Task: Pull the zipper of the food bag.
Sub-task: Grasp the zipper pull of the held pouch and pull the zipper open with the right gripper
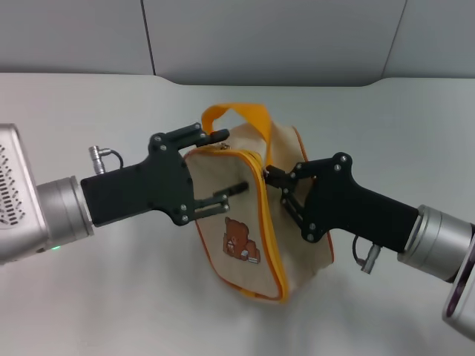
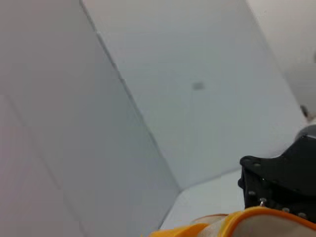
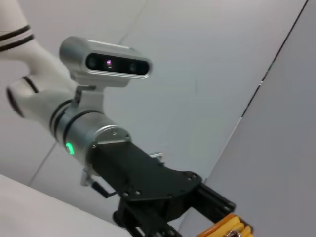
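Note:
My open left gripper needs to pinch the tilting food bag's top corner (image 1: 224, 150) by the zipper before my right gripper pulls.
The food bag (image 1: 245, 222), beige with orange piping and a brown bear picture, stands tilted at the table's middle with its orange loop handle (image 1: 241, 115) at the top. The yellow-orange zipper (image 1: 269, 237) runs round the bear side. My left gripper (image 1: 223, 163) is open at the bag's upper left corner, one finger by the handle and one across the bear side. My right gripper (image 1: 273, 178) is pinched on the zipper at the bag's upper right edge; a silver pull tab shows by my left gripper's upper fingertip. The bag's orange edge shows in the left wrist view (image 2: 237, 221) and the right wrist view (image 3: 228, 228).
The white table (image 1: 89, 297) runs to a grey back wall (image 1: 260, 37). The left wrist view shows my right gripper's black body (image 2: 281, 177). The right wrist view shows my left arm (image 3: 89, 133) and its wrist camera (image 3: 111, 61).

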